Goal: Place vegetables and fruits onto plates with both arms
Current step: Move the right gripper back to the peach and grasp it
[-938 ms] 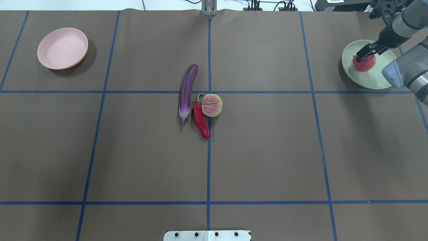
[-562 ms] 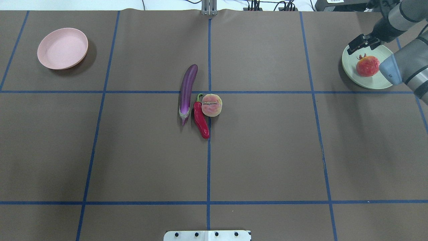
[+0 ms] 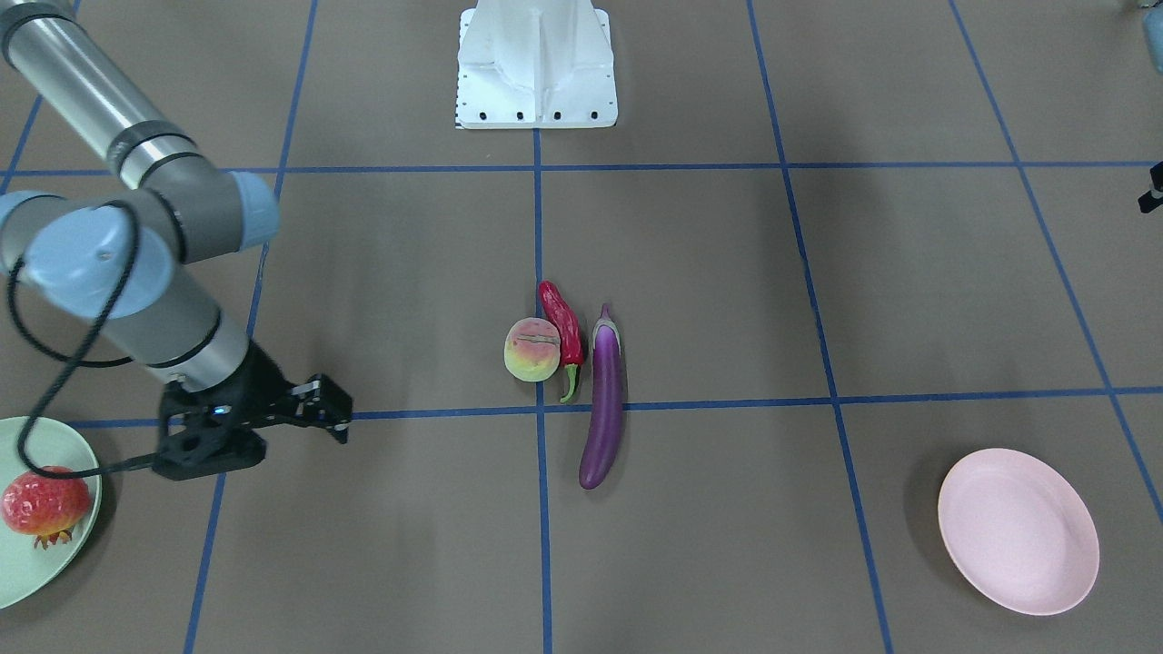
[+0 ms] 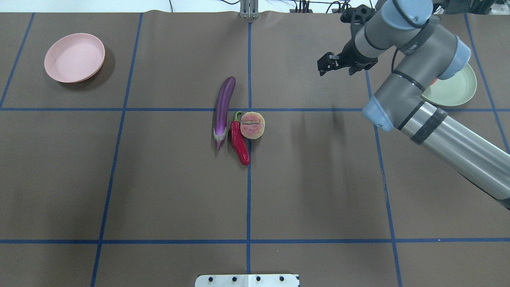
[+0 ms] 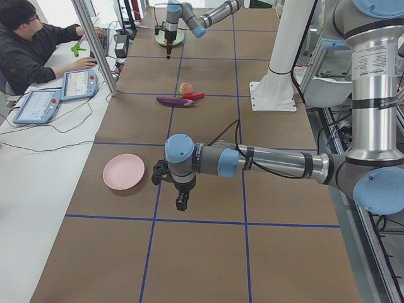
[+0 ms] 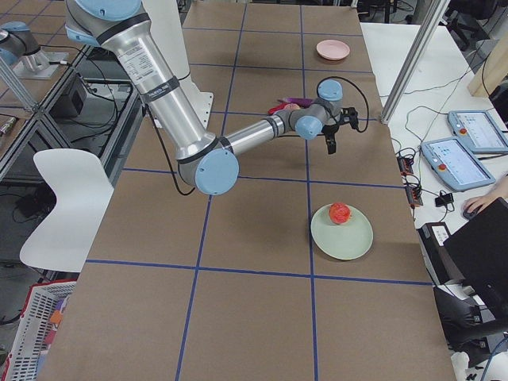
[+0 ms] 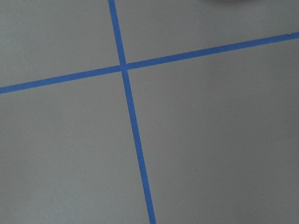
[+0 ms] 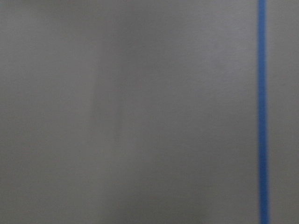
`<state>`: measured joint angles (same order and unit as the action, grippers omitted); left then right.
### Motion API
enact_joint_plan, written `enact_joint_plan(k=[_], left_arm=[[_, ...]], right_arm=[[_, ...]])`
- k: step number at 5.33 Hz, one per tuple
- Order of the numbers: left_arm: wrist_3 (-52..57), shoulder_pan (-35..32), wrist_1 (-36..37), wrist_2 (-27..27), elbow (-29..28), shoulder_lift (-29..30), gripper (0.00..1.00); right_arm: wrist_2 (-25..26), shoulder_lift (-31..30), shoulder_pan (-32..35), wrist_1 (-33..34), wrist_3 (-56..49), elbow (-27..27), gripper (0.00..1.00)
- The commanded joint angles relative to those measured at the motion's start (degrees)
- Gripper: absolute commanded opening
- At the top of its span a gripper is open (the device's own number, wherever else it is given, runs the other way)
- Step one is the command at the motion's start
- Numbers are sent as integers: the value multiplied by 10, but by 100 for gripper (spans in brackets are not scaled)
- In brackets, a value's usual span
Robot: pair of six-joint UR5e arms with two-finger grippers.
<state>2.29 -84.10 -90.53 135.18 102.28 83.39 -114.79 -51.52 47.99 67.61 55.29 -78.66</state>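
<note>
Next, I move my right gripper next to the peach beside the red chili pepper and close it around the peach's middle (image 3: 531, 349).
The purple eggplant (image 4: 223, 107), the red chili pepper (image 4: 239, 142) and the peach (image 4: 252, 125) lie close together at the table's middle. The pomegranate (image 3: 41, 504) lies on the mint green plate (image 3: 36, 572). In the overhead view my right arm hides the pomegranate and covers part of that plate (image 4: 458, 89). The pink plate (image 4: 74, 57) stands bare at the far left. My right gripper (image 4: 324, 65) is open and empty, above bare table between the mint plate and the middle group. My left gripper (image 5: 182, 201) hangs over bare table near the pink plate (image 5: 124, 171). I cannot tell whether it is open or shut.
The white base block (image 4: 247, 280) sits at the near edge. Blue tape lines cross the brown table. An operator (image 5: 31, 44) sits with tablets beside the table. Both wrist views show only table and tape.
My right gripper let go of the pomegranate, rose off the mint plate and swung left toward the table's middle. The pomegranate stays on the plate.
</note>
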Motion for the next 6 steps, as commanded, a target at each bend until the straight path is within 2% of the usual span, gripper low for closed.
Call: enact_joint_plan(k=[1,4,6], left_arm=[[1,2,0,0,-5,0,100],[1,3,-1,0,-6,2,100],[1,3,-1,0,-6,4,100]], right_arm=[[98,114,-99,118,81,2,99],[173,144,-168,172,115,12,99],[193,145,-178,194,104,26,99]])
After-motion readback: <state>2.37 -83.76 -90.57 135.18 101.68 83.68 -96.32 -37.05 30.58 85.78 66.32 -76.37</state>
